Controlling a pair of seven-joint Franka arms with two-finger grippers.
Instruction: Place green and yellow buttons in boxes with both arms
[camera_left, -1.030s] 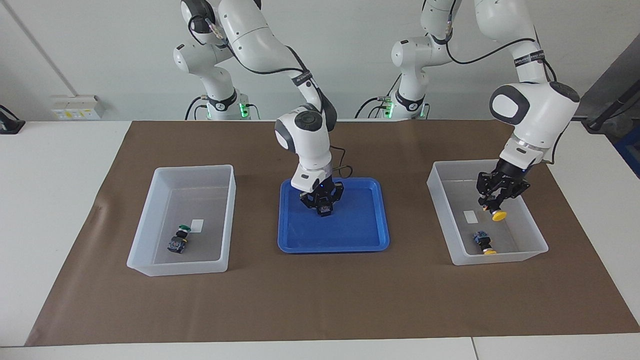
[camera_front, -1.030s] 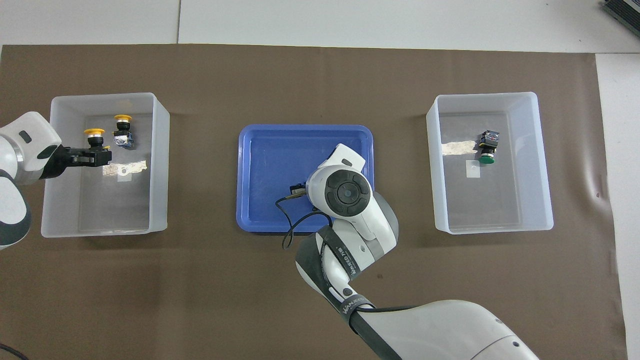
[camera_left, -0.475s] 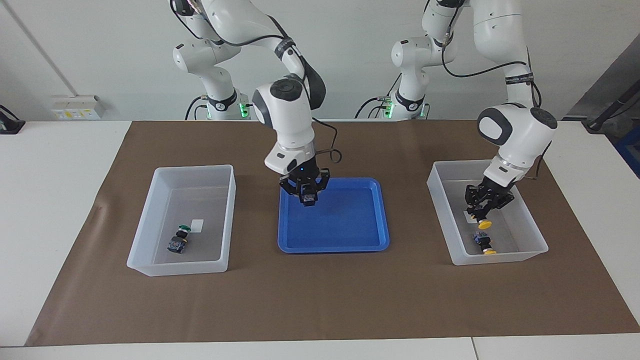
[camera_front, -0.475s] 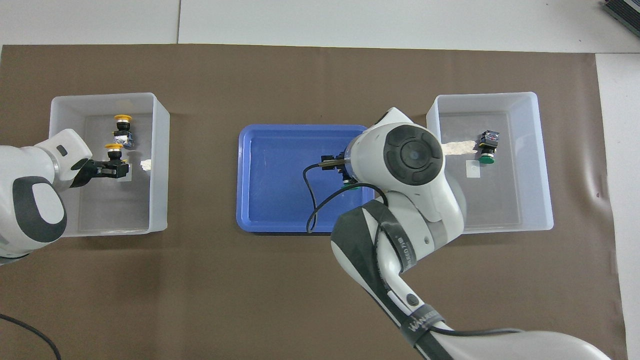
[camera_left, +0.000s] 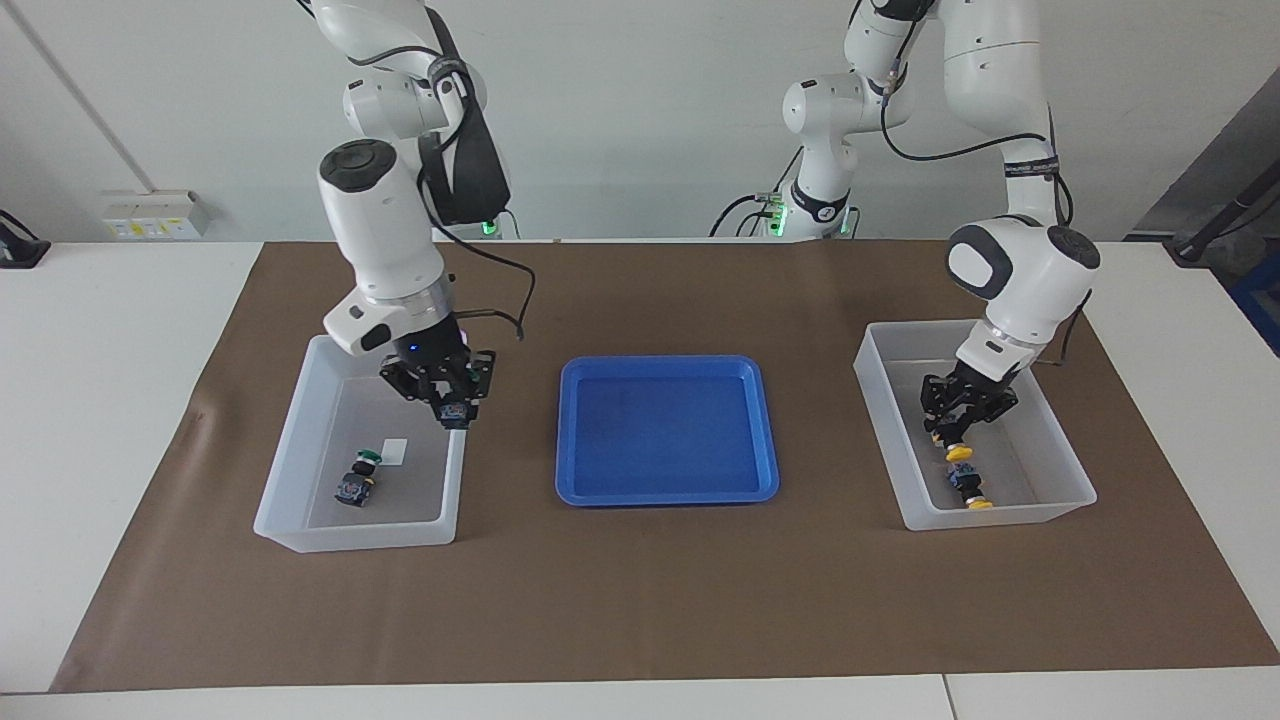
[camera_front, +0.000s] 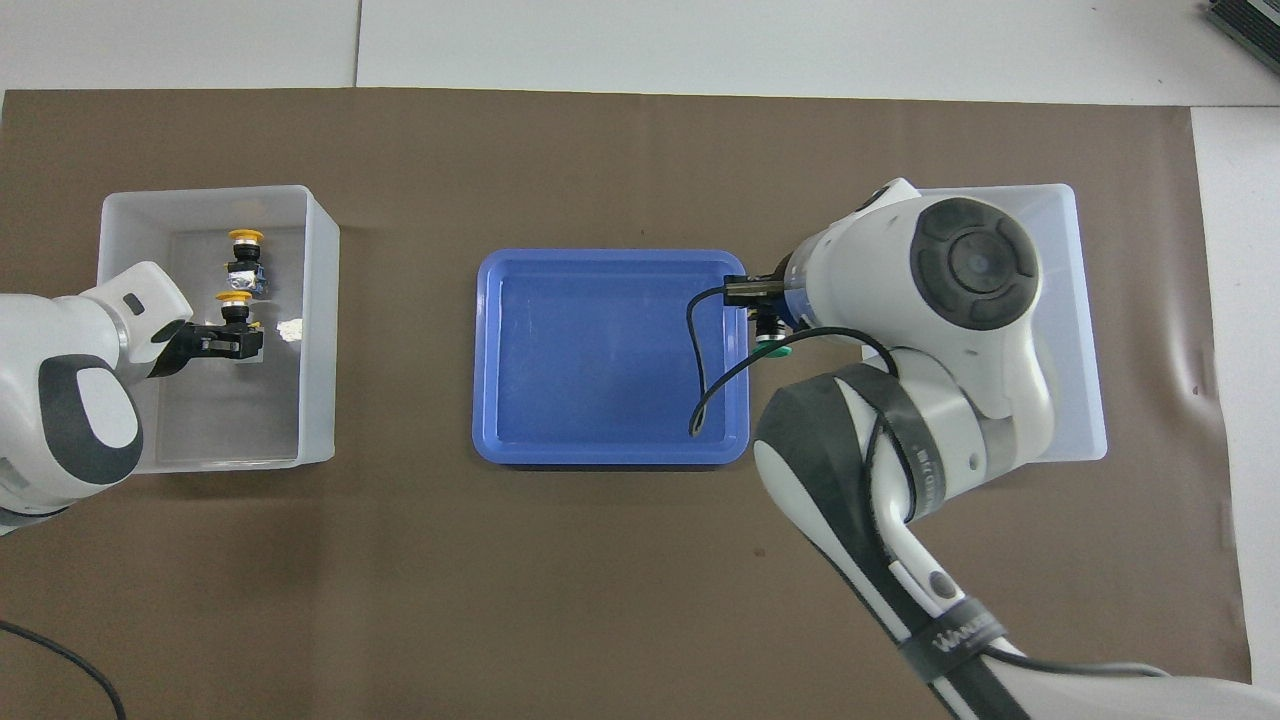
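Note:
The green button will leave my right gripper on the box's bottom beneath its arm (camera_front: 942, 356), near the tray-side.
My right gripper (camera_left: 450, 408) is shut on a green button (camera_front: 772, 348) and holds it in the air over the tray-side wall of the box (camera_left: 300, 450) at the right arm's end. A second green button (camera_left: 357, 478) lies in that box; the arm hides it in the overhead view. My left gripper (camera_left: 950, 432) is low inside the other box (camera_left: 1060, 460), shut on a yellow button (camera_left: 958, 453) with its cap pointing down. Another yellow button (camera_left: 968, 488) lies on that box's floor just beside it. Both also show in the overhead view (camera_front: 236, 298) (camera_front: 244, 258).
A shallow blue tray (camera_left: 665, 430) with nothing in it sits on the brown mat between the two boxes. Each box has a small white label on its floor (camera_left: 395, 451). The right arm's cable hangs over the tray's edge (camera_front: 705, 400).
My right gripper lifted the green button from the blue tray and carried it to the box at the right arm's end. My left gripper lowered the yellow button deeper into its box.

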